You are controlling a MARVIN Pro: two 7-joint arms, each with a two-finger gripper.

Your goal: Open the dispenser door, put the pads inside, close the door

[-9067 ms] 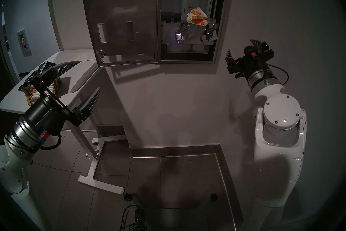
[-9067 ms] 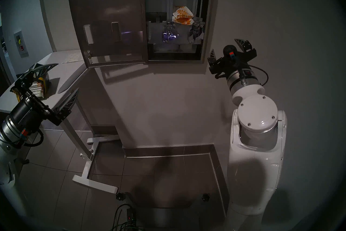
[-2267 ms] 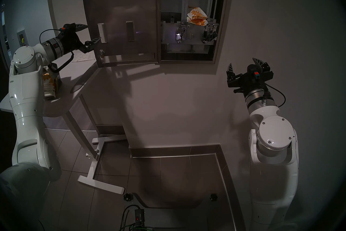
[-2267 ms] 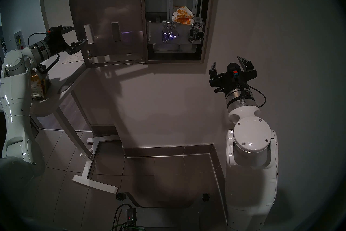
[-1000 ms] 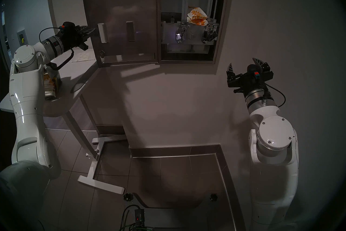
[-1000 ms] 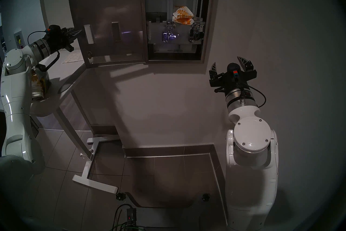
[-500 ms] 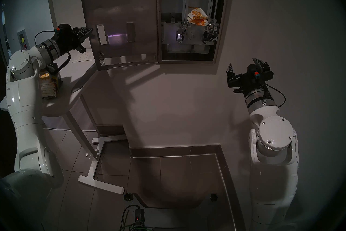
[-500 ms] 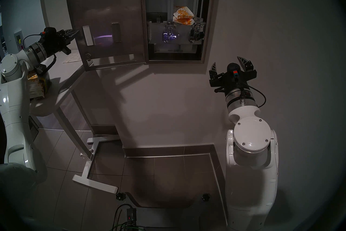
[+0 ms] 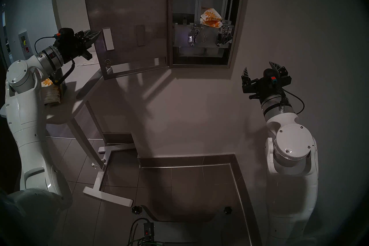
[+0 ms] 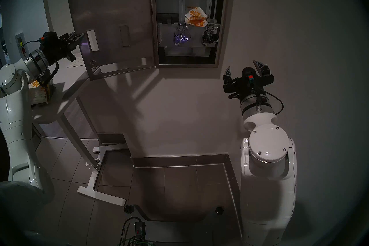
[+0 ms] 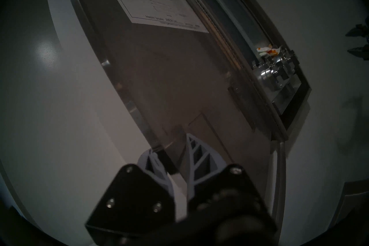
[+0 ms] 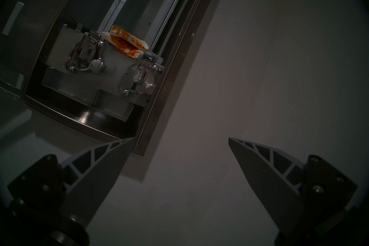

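Observation:
Next, my left gripper will swing the dispenser door over the cabinet opening with the pads (image 11: 269,50). It's too early to let go of the door, as it is still wide open.
The steel dispenser (image 9: 237,20) (image 10: 223,20) hangs on the wall with its door (image 9: 129,20) (image 10: 111,20) (image 11: 179,79) swung out to the left, angled away from the wall, the white instruction sheet facing me. Two daisy-print pads (image 9: 211,18) (image 10: 196,17) (image 12: 127,44) lie stacked in the right-hand chute above the chrome levers (image 9: 192,37). My left gripper (image 9: 97,35) (image 10: 82,37) (image 11: 171,145) is shut on the door's free left edge, one finger on each side. My right gripper (image 9: 258,66) (image 10: 241,64) (image 12: 180,138) hangs open and empty, below and right of the cabinet.
A white table (image 9: 83,83) stands at the left under the door, carrying a torn bag (image 9: 52,89) of more pads and a flat white sheet (image 9: 87,62). Its white foot (image 9: 107,197) reaches across the tiled floor. A cabled box (image 9: 148,228) sits low at centre.
My left gripper closed on the door's free edge and drew it away from the wall; the door now stands at a steeper angle. The right arm has not moved.

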